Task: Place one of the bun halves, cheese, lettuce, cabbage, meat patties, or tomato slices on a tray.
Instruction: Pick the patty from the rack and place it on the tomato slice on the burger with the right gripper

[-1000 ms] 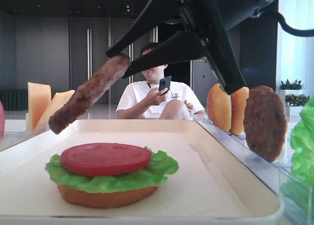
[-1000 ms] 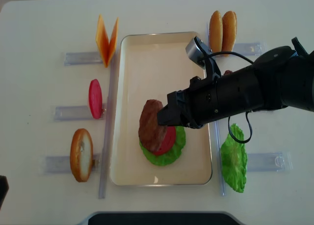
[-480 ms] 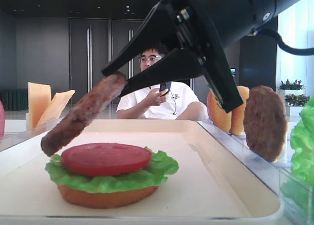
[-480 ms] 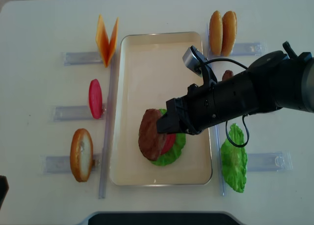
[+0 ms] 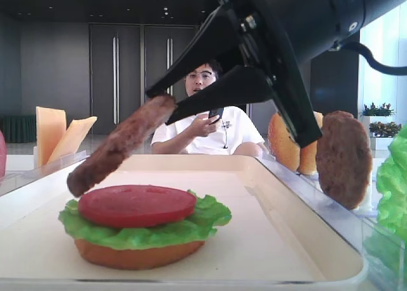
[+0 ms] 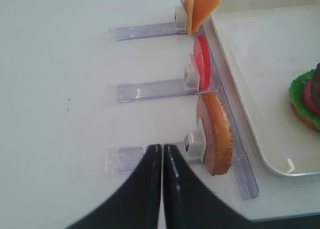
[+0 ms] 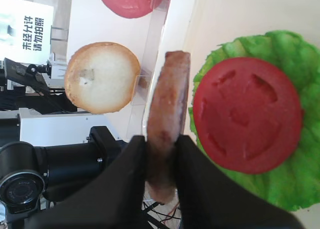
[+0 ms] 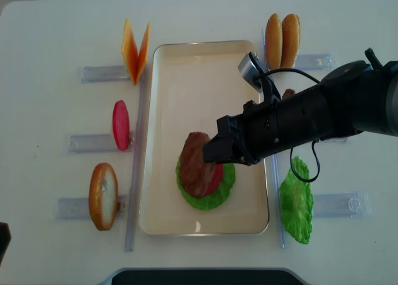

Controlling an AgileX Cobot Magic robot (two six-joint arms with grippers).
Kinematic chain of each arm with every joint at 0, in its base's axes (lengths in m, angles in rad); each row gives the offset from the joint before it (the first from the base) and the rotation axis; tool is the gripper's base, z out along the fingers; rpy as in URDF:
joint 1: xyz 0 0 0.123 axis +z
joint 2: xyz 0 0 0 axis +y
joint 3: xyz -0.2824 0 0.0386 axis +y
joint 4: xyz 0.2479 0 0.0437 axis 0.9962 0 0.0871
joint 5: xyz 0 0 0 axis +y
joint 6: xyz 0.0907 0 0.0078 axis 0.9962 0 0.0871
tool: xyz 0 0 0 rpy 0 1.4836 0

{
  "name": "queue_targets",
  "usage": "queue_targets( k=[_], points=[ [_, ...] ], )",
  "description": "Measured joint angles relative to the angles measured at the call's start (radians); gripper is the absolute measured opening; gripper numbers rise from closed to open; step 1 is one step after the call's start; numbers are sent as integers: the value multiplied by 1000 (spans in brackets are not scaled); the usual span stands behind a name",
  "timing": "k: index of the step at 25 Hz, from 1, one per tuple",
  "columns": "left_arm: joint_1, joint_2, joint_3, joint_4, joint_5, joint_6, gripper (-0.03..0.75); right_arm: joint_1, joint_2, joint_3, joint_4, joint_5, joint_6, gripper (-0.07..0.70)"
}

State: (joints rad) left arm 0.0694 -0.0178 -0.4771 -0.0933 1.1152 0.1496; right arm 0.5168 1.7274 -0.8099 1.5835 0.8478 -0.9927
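My right gripper needs to set the meat patty down flat and release it on the tomato slice over the lettuce (image 8: 203,169) (image 7: 241,115).
My right gripper (image 8: 211,155) is shut on the rim of a dark brown meat patty (image 8: 196,163). The patty hangs tilted just above a stack on the cream tray (image 8: 199,79). That stack is a bun half (image 5: 137,256), lettuce (image 5: 146,234) and a tomato slice (image 5: 137,204). In the right wrist view the patty (image 7: 170,104) stands edge-on between the black fingers (image 7: 132,164), left of the tomato slice (image 7: 247,114). My left gripper (image 6: 159,148) is shut and empty, over the table beside a racked bun half (image 6: 216,134).
Clear racks flank the tray. On the left they hold cheese (image 8: 135,48), a tomato slice (image 8: 120,124) and a bun half (image 8: 103,195). On the right are two buns (image 8: 282,39), a second patty (image 5: 343,157) and lettuce (image 8: 296,201). A seated person (image 5: 203,122) is behind the table.
The right gripper, still holding the patty, dipped toward the tray's near left, then came back a little right, so the patty now hangs over the tomato. The left gripper has not moved.
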Motion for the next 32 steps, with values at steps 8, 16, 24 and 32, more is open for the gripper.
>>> queue_targets(
  k=[8,16,24,32],
  points=[
    [0,0,0,0,0,0,-7,0,28,0,18,16,-22,166],
    [0,0,0,0,0,0,-7,0,28,0,25,0,-36,166],
    [0,0,0,0,0,0,-7,0,28,0,21,-8,-51,166],
    [0,0,0,0,0,0,-7,0,28,0,0,-16,-52,166]
  ],
)
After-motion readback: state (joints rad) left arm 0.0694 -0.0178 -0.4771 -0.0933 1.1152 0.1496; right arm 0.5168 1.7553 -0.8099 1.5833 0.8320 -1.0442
